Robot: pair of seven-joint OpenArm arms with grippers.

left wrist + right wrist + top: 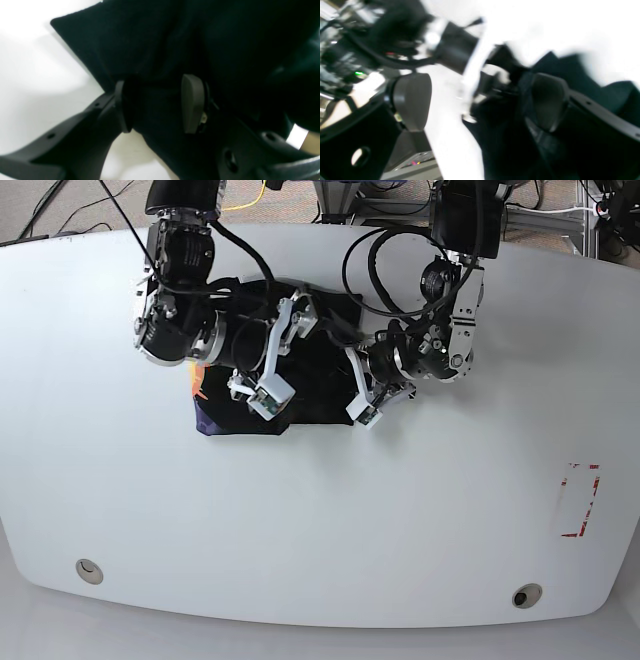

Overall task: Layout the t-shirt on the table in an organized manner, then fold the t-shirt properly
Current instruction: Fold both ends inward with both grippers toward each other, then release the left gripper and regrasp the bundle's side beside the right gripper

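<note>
I should close my right gripper on the black t-shirt's front edge [223,426], close to the corner next to its orange print.
The black t-shirt [318,402] lies bunched in a compact patch at the back middle of the white table [300,530]. A bit of its orange print [200,386] shows at the left edge. My left gripper [157,103] hangs low over the cloth [155,45], its pads [192,103] apart and dark fabric filling the gap between them. My right gripper [480,102] stands wide open in a blurred view, one pad [412,100] over bare table and the other [545,100] against the black cloth [582,75]. In the base view both grippers [352,375] [290,340] meet over the shirt.
Red tape marks [578,500] sit near the table's right edge. Two small round holes [88,570] [525,593] lie near the front edge. Cables and frame parts [350,195] crowd the space behind the table.
</note>
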